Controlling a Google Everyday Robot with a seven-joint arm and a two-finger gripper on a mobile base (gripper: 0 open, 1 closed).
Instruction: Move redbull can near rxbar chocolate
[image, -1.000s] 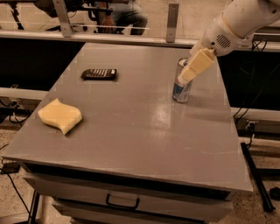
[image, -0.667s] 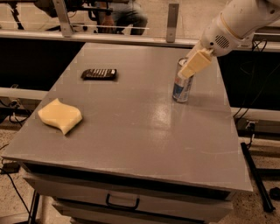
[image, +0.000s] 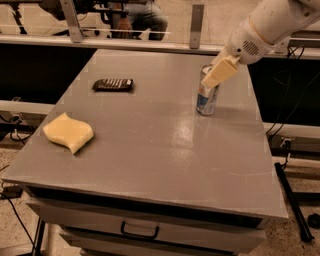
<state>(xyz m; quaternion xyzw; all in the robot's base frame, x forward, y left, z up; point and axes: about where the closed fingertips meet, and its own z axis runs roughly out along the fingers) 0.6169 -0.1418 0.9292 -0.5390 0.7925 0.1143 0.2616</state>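
Next, I release the redbull can, upright on the grey table (image: 147, 88) just beside the rxbar chocolate's closer end.
The redbull can (image: 206, 102) stands upright on the grey table (image: 150, 145), right of the middle toward the far side. My gripper (image: 219, 74) comes down from the upper right on a white arm and sits at the can's top, covering its upper right part. The rxbar chocolate (image: 113, 84) lies flat at the far left of the table, well to the left of the can.
A wavy pale-yellow sponge (image: 68, 132) lies near the table's left front. A rail with metal posts (image: 197, 25) runs behind the far edge. A drawer with a handle (image: 139, 231) sits under the front edge. Cables hang at the right.
My gripper has shifted slightly to the left at the can's top. The can, the bar and the sponge have not moved.
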